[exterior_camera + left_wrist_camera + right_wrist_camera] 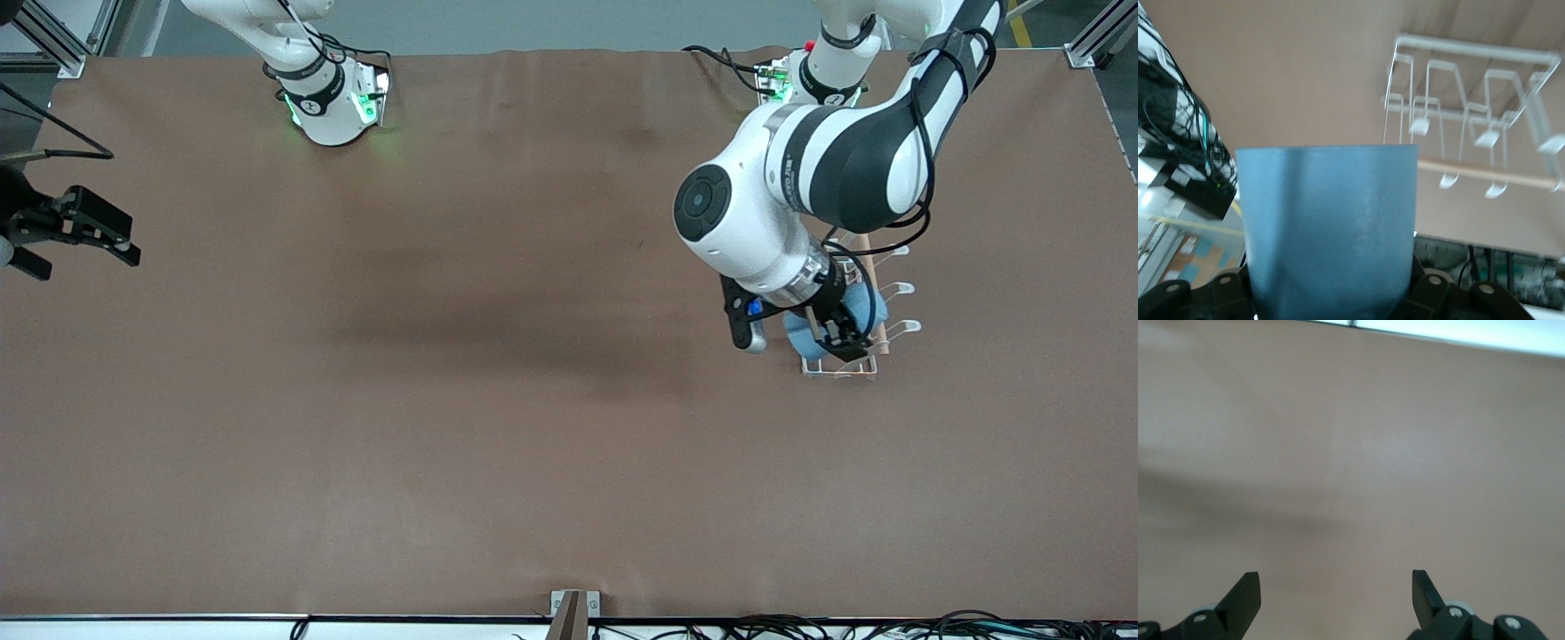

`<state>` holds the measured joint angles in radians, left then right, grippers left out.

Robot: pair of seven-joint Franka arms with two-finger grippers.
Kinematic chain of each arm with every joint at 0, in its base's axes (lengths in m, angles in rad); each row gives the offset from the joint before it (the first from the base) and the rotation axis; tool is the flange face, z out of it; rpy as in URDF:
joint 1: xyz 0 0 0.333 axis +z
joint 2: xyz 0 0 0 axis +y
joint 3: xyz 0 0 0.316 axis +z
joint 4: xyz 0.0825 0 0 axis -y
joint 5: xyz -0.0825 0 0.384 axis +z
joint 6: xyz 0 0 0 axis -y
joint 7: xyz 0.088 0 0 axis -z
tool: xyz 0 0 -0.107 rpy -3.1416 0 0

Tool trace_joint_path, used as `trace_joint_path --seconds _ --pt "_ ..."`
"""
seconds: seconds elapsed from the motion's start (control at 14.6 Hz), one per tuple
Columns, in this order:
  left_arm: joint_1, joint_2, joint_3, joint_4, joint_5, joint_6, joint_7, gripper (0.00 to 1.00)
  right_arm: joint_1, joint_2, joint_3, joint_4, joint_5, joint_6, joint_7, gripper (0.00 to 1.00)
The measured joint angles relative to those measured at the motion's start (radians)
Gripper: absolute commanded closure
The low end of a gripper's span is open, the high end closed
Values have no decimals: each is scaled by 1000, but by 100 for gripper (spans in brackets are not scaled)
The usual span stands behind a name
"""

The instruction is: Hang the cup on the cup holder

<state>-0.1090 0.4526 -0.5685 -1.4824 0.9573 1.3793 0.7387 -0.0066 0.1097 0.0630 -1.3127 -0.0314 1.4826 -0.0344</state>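
Note:
Next, my left gripper lets go of the light blue cup on the cup holder's upper end peg (835, 345) (1409, 95) nearest the metal bracket.
My left gripper (840, 336) is shut on the light blue cup (798, 338) and holds it over the white wire cup holder (840, 370), toward the left arm's end of the table. In the left wrist view the cup (1328, 227) fills the space between the jaws of that gripper (1331, 297). The cup holder (1471, 113) with its looped prongs and wooden rod (1485, 175) shows past the cup's rim, apart from it. My right gripper (89, 233) waits open and empty over the right arm's end of the table. Its wrist view (1336, 587) shows only bare table.
A brown cloth (498, 400) covers the table. A small metal bracket (573, 609) and several cables (800, 627) lie along the edge nearest the front camera. The left arm's forearm (827, 169) hangs over the rack and hides part of it.

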Motion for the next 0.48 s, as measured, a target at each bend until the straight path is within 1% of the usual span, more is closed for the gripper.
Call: trace_joint_path --seconds 0.14,0.21,0.34,0.48 --pt "10 -27 0 -85 57 -7 0 36 31 0 1 49 -64 -68 161 0" --pt "19 -39 0 -126 78 -8 0 36 39 0 2 67 -74 -95 224 0" --pt "36 -54 0 -202 123 -8 0 36 40 0 -1 83 -68 -126 275 0" --pt "46 -56 0 -263 154 -8 0 36 32 0 -10 85 -20 -169 289 0"
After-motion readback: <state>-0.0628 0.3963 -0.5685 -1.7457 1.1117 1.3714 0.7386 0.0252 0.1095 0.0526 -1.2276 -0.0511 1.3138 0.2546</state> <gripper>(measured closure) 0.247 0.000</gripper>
